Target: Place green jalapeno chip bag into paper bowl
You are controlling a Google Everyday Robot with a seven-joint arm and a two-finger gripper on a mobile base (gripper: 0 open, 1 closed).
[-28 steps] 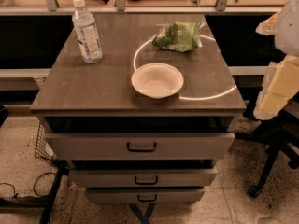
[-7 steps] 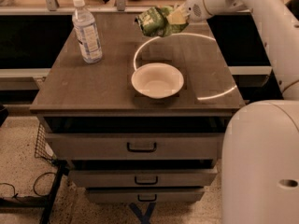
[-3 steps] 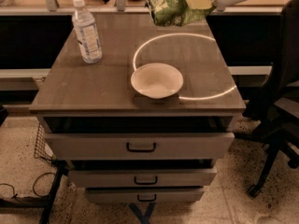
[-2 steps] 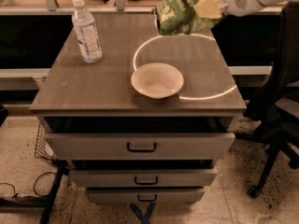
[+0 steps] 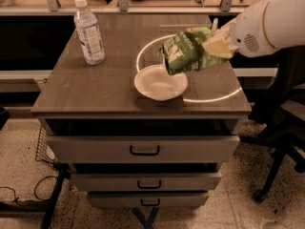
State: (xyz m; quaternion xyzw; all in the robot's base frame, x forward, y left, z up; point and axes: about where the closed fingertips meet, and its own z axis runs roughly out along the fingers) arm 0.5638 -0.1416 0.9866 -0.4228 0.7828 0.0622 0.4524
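Observation:
The robot's gripper will release the green jalapeno chip bag in the middle of the empty off-white paper bowl [image 5: 159, 74].
The green jalapeno chip bag [image 5: 183, 51] hangs in the air, held by my gripper [image 5: 214, 44], which comes in from the right on a white arm. The gripper is shut on the bag's right side. The bag's lower left corner hangs just above the far right rim of the paper bowl [image 5: 159, 84]. The bowl is off-white, empty and sits on the grey tabletop [image 5: 95, 85] near its front middle.
A clear water bottle [image 5: 88, 31] stands upright at the table's back left. A bright ring of light lies on the tabletop around the bowl's far side. Drawers [image 5: 143, 149] are below the top. A dark office chair [image 5: 281, 128] stands to the right.
My gripper has lifted the bag off the back of the tabletop and carried it forward, to just over the bowl's rim. The bowl and the bottle have not moved.

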